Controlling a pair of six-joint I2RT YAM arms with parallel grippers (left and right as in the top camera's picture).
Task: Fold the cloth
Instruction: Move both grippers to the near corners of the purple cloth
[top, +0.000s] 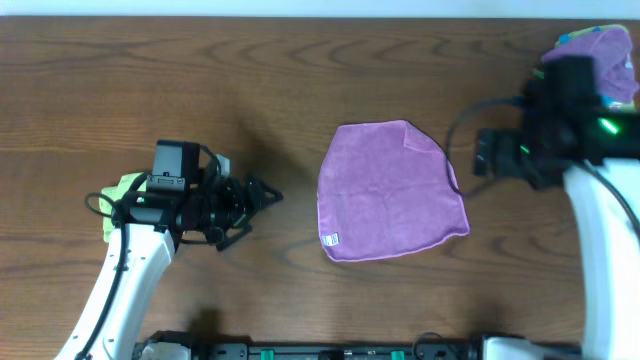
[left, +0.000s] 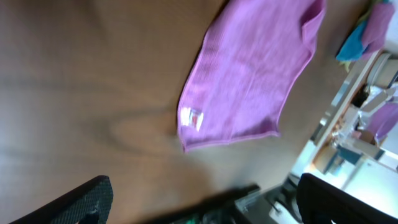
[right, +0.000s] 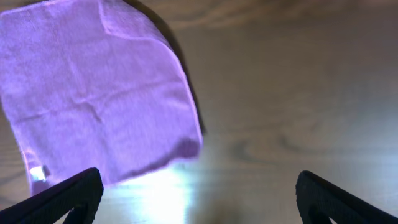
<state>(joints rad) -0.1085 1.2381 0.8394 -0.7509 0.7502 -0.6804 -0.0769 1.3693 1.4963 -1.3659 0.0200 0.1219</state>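
Next, my left gripper moves next to the purple cloth's near corner (top: 333, 257) (left: 186, 146) by the white label and closes there.
A purple cloth (top: 390, 192) lies flat on the wooden table (top: 250, 80), one top corner slightly turned over and a white label near its lower left corner. It also shows in the left wrist view (left: 249, 68) and the right wrist view (right: 93, 93). My left gripper (top: 262, 197) is open and empty, left of the cloth and apart from it. My right gripper (top: 484, 152) is open and empty, just right of the cloth's right edge. In the wrist views the left fingers (left: 202, 202) and right fingers (right: 199, 199) are spread wide over bare wood.
A pile of purple and blue cloths (top: 605, 55) sits at the table's far right corner behind the right arm. A yellow-green cloth (top: 118, 195) lies under the left arm at the left. The table's near edge carries the arm bases.
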